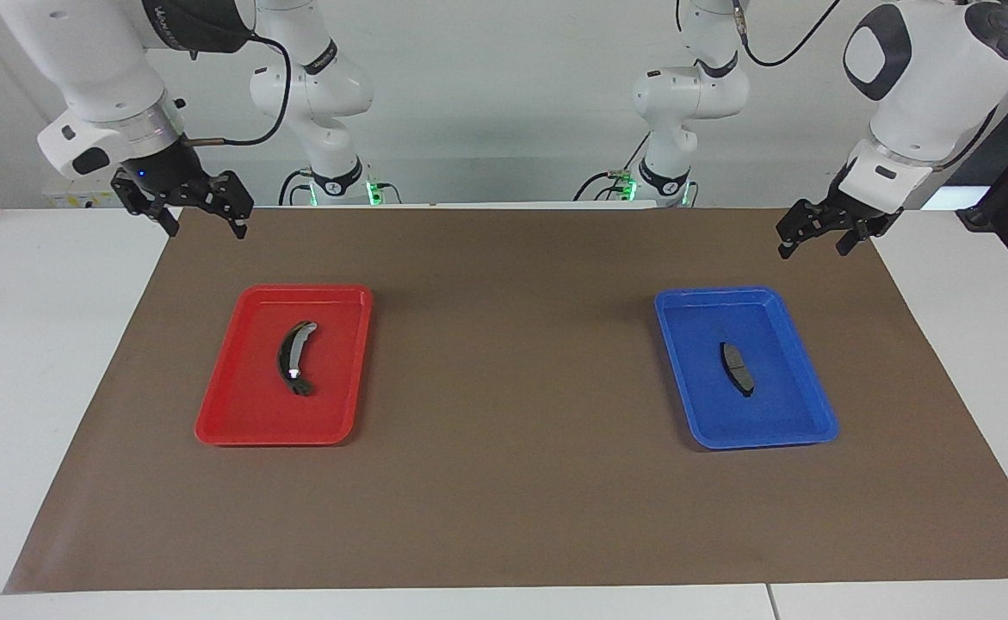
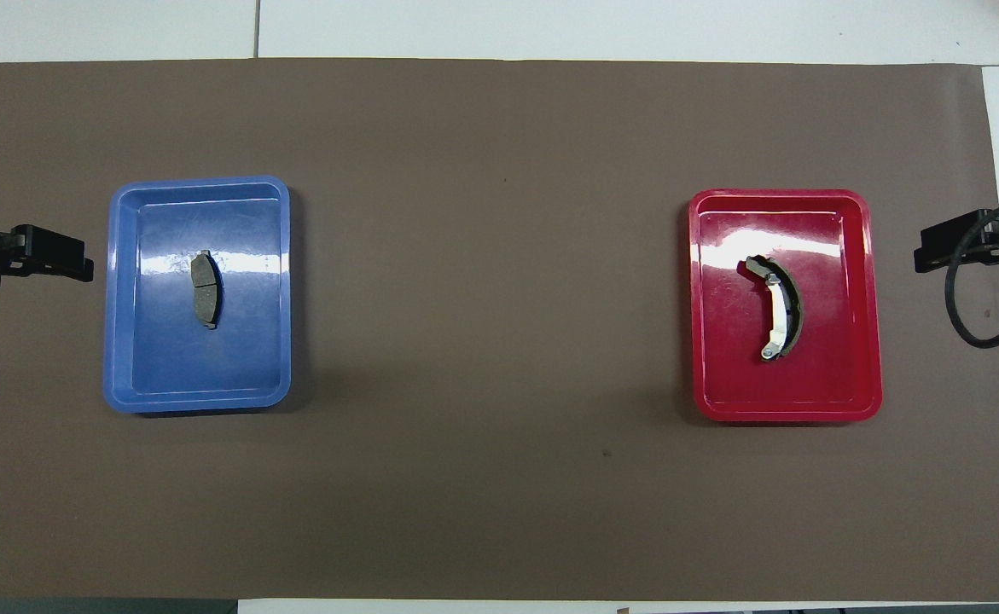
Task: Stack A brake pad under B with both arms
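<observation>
The A brake pad (image 2: 206, 292) is in the blue tray. My left gripper should go to its middle next and close there.
The A brake pad (image 1: 736, 368) (image 2: 205, 290), short and dull grey, lies in the blue tray (image 1: 745, 439) (image 2: 196, 401) toward the left arm's end of the table. B (image 1: 294, 357) (image 2: 779, 317), the long crescent pad with a shiny strip, lies in the red tray (image 1: 267, 437) (image 2: 785, 414) toward the right arm's end. My left gripper (image 1: 813, 247) (image 2: 83, 269) hangs open and empty over the mat's edge beside the blue tray. My right gripper (image 1: 207, 230) (image 2: 921, 256) hangs open and empty over the mat's edge beside the red tray.
A brown mat (image 1: 512, 362) (image 2: 490, 281) covers most of the white table (image 1: 47, 344), and the two trays stand far apart on it. A black cable (image 2: 968, 307) loops down from the right arm.
</observation>
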### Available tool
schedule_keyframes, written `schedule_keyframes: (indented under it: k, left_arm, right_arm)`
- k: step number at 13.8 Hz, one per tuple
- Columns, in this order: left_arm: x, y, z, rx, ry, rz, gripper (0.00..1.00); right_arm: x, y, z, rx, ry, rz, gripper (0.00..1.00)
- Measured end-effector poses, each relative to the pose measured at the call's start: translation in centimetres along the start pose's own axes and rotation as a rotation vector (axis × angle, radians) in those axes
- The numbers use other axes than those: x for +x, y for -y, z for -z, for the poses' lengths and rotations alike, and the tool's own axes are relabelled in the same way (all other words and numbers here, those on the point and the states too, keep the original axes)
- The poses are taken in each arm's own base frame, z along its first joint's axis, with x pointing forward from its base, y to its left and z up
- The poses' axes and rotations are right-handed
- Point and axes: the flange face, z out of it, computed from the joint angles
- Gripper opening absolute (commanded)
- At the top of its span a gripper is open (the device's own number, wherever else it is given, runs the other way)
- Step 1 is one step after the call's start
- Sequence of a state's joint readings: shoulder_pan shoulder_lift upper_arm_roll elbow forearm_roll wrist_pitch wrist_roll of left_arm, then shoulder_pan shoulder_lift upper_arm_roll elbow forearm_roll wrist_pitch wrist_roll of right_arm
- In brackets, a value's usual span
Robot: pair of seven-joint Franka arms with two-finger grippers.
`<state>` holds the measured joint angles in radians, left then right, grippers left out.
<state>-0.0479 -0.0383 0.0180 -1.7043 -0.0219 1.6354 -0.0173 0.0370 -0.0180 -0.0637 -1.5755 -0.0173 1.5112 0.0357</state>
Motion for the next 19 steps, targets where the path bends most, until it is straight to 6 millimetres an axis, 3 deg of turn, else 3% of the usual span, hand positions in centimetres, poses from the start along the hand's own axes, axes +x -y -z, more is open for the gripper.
schedule_keyframes:
  k: [12,15,19]
  left_arm:
    - [0.6,0.0,-0.4,-0.001,-0.044,0.002,1.0]
    - [1.5,0.1,-4.8,-0.001,-0.086,0.004,1.0]
    - [2.2,0.2,-14.1,0.002,-0.088,0.006,0.99]
  right_arm:
    - [0.0,0.0,-0.1,0.0,0.003,0.0,0.99]
    - [0.5,0.1,-0.9,0.002,-0.036,0.001,0.99]
    - [0.5,0.3,-6.2,0.011,-0.084,0.014,0.99]
